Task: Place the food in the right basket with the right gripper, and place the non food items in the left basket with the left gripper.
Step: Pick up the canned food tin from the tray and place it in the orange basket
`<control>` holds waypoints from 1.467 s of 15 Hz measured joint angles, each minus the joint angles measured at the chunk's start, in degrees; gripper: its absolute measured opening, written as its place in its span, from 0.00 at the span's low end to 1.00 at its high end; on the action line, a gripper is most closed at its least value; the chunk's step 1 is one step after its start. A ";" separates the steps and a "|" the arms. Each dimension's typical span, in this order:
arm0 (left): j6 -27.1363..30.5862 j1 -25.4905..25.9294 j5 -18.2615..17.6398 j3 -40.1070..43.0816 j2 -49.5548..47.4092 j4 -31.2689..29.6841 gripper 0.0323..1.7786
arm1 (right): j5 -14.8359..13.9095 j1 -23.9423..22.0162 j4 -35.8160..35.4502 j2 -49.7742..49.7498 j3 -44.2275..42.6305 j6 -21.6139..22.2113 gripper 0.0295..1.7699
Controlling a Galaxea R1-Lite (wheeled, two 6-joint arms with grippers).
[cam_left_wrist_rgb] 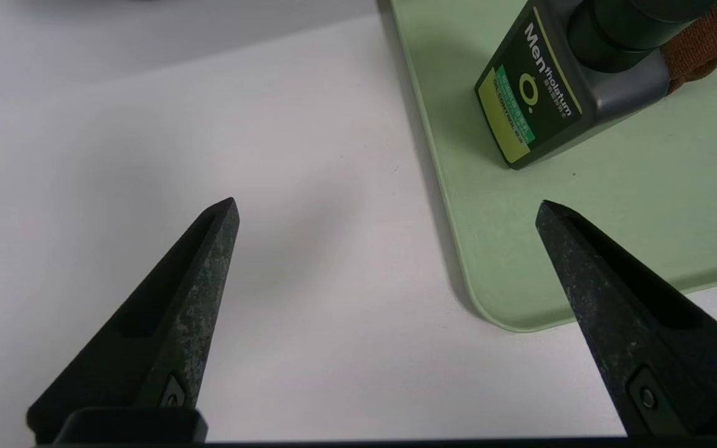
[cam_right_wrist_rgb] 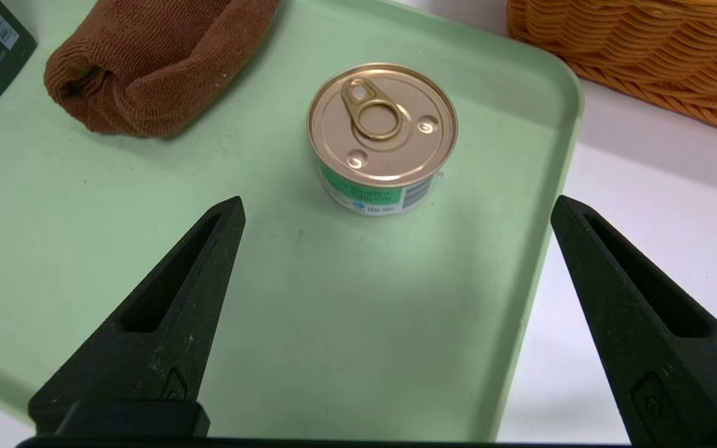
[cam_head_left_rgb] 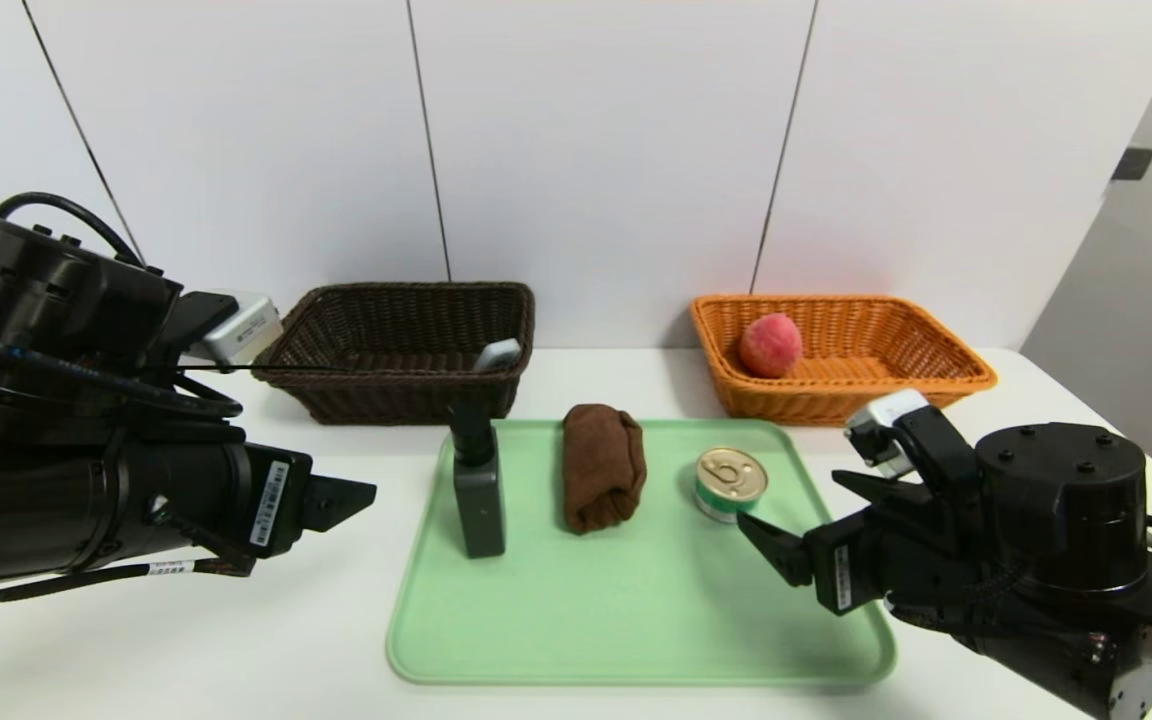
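My right gripper moves to the gold-lidded can next and closes around the can's green side (cam_head_left_rgb: 724, 505) (cam_right_wrist_rgb: 373, 195), because food goes in the orange basket.
A green tray (cam_head_left_rgb: 636, 600) holds a dark bottle (cam_head_left_rgb: 477, 490), a rolled brown towel (cam_head_left_rgb: 602, 478) and a gold-lidded can (cam_head_left_rgb: 730, 483). At the back left stands the dark brown basket (cam_head_left_rgb: 416, 290) with a grey item (cam_head_left_rgb: 498, 355) leaning inside. At the back right, the orange basket (cam_head_left_rgb: 836, 300) contains a peach (cam_head_left_rgb: 770, 344). My left gripper (cam_left_wrist_rgb: 388, 205) is open over the table just left of the tray's near left corner (cam_left_wrist_rgb: 508, 311), short of the bottle (cam_left_wrist_rgb: 539, 106). Over the tray's right side my right gripper (cam_right_wrist_rgb: 396, 202) is open, with the can (cam_right_wrist_rgb: 382, 137) just beyond its fingertips. Both grippers are empty.
White table (cam_head_left_rgb: 236, 640) surrounds the tray, with a white wall right behind the baskets. The small white piece left of the brown basket is part of my left arm. The table's right edge runs close to the orange basket.
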 joint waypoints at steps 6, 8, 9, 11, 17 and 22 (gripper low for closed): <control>-0.06 0.02 -0.02 -0.01 0.13 0.11 0.95 | -0.38 0.02 -11.69 8.02 1.63 0.02 0.96; -0.11 0.02 0.00 0.00 0.22 0.11 0.95 | -0.49 0.00 -14.25 10.02 1.84 0.07 0.96; -0.11 0.02 0.00 0.00 0.30 0.04 0.95 | -0.52 -0.04 -14.75 10.73 1.90 0.07 0.96; -0.09 0.07 0.00 -0.06 0.45 0.01 0.95 | -0.57 -0.20 -15.47 11.75 1.99 0.10 0.96; -0.09 0.07 0.00 -0.44 0.89 0.01 0.95 | -0.60 -0.61 -15.86 13.59 1.96 1.29 0.96; -0.09 0.07 0.00 -0.50 1.08 0.01 0.95 | -0.66 -0.61 -22.50 16.85 1.73 1.34 0.96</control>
